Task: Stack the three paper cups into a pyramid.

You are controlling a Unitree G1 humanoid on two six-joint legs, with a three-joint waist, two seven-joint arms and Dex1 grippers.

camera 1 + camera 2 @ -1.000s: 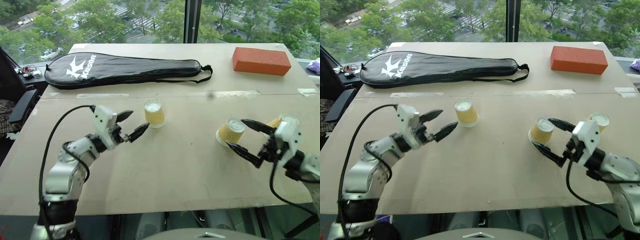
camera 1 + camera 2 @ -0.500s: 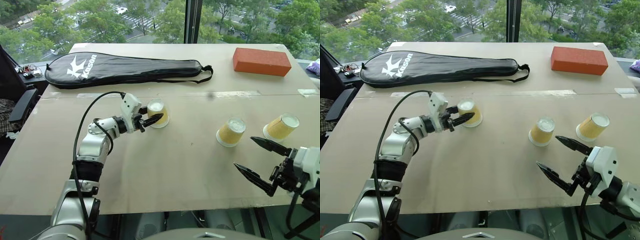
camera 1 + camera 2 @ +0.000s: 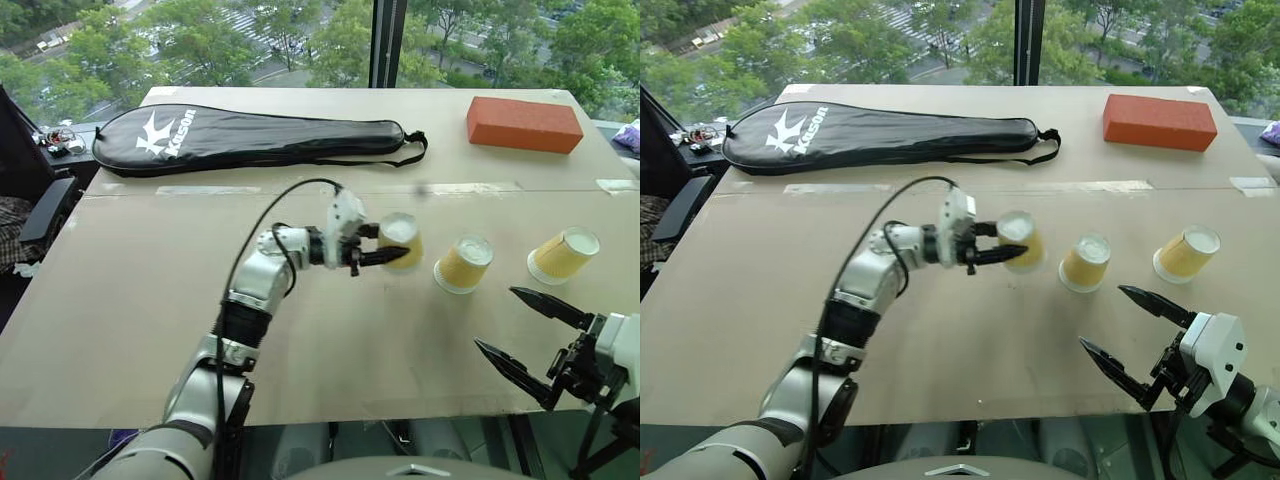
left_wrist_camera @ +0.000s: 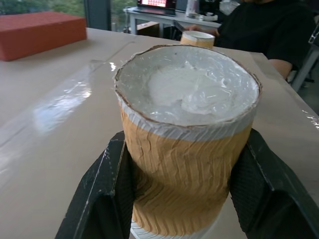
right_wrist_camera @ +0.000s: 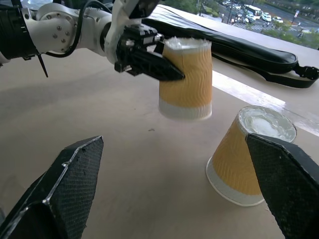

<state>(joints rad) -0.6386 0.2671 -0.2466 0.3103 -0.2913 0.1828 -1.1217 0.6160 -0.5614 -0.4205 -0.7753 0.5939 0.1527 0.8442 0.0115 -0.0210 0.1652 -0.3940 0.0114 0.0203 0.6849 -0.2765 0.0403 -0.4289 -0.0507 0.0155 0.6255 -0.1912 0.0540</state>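
Note:
Next, my right gripper closes on the upper sides of the third cup [image 3: 569,250], the one that stands farthest from my left gripper.
Three yellow-tan ribbed paper cups are upside down. My left gripper [image 3: 393,243] is shut on one cup [image 3: 402,232] and holds it just above the table, a little left of the middle cup [image 3: 462,264]. The third cup [image 3: 563,255] stands at the right. In the left wrist view black fingers [image 4: 99,194] press both sides of the held cup [image 4: 187,129]. The right wrist view has the held cup [image 5: 185,79] off the table beside the middle cup [image 5: 249,154]. My right gripper [image 3: 497,318] is open near the table's front edge, in front of the two standing cups, with nothing in it.
A black racket bag [image 3: 250,140] lies across the far left of the table [image 3: 330,340]. An orange brick [image 3: 523,122] sits at the far right. A person in black [image 4: 269,25] sits beyond the table in the left wrist view.
My left gripper shut on the left cup, lifted it and carried it right toward the middle cup. My right gripper drew back from the middle cup to the front edge, still open.

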